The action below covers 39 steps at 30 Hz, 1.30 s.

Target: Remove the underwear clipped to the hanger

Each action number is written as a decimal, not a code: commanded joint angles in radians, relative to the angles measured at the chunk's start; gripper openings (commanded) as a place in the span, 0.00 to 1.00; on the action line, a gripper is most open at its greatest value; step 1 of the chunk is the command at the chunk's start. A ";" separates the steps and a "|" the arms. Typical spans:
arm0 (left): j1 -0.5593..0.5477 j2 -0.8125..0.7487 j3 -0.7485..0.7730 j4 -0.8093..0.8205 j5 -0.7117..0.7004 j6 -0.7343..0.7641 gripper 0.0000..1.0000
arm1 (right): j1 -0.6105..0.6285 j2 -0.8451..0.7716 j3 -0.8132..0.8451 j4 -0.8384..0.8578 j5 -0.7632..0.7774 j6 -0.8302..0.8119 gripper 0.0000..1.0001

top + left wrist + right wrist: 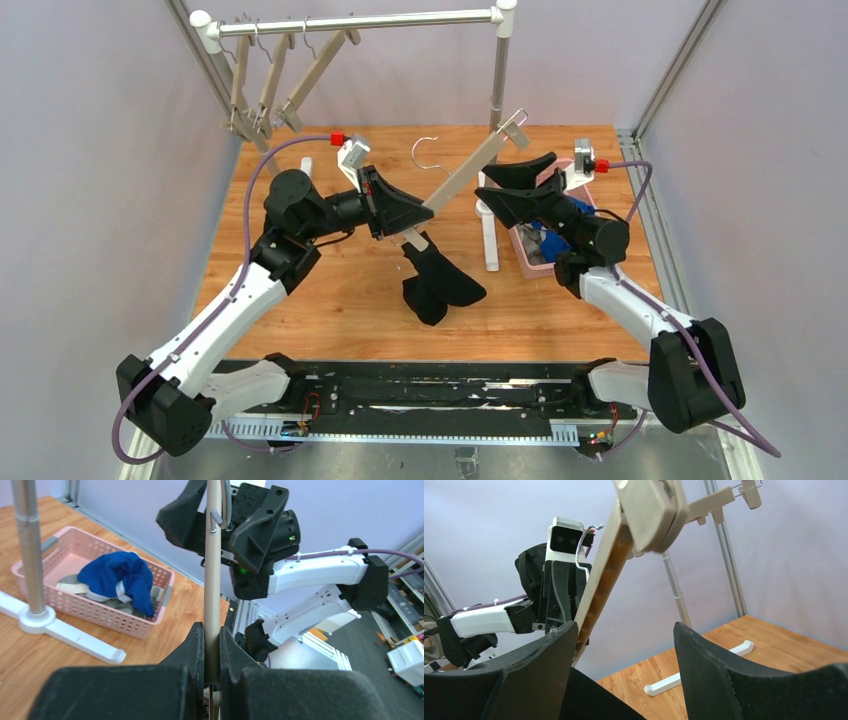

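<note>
Next, my right gripper takes the hanger bar's upper part (480, 160), as only my left gripper holds the bar, before my left gripper opens and squeezes the underwear's clip.
My left gripper (420, 212) (212, 637) is shut on the bar of a beige hanger (470, 165) (213, 570) and holds it slanted above the table. Black underwear (436, 285) hangs from the hanger's low end and rests partly on the wood. Blue underwear (548, 240) (120, 577) lies in a pink basket (527, 262) (107, 617) on top of grey underwear (70, 586). My right gripper (490, 190) (624, 645) stands open just right of the hanger's upper part, nothing between its fingers. The hanger (601, 585) and its upper clip (651, 510) rise above its left finger.
A clothes rail (360, 20) crosses the back, with three empty beige hangers (268, 90) at its left end. Its upright (498, 80) (27, 545) and white foot (489, 240) (70, 637) stand between the hanger and the basket. The held hanger's wire hook (428, 150) sticks out above the wood.
</note>
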<state>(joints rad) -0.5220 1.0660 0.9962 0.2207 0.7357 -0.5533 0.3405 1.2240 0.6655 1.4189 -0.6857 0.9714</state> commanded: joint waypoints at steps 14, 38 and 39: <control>-0.075 0.038 -0.009 0.177 -0.025 -0.062 0.00 | 0.038 0.040 0.129 0.115 0.036 0.022 0.66; -0.102 0.095 -0.021 0.234 -0.041 -0.078 0.43 | 0.047 0.054 0.146 0.114 -0.028 -0.012 0.01; -0.102 0.091 -0.023 0.214 -0.044 -0.067 0.47 | 0.047 0.046 0.148 0.114 -0.032 -0.015 0.01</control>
<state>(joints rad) -0.6048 1.1721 0.9741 0.4091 0.6800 -0.6216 0.3775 1.2892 0.7944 1.4982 -0.6945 1.0241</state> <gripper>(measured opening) 0.412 0.090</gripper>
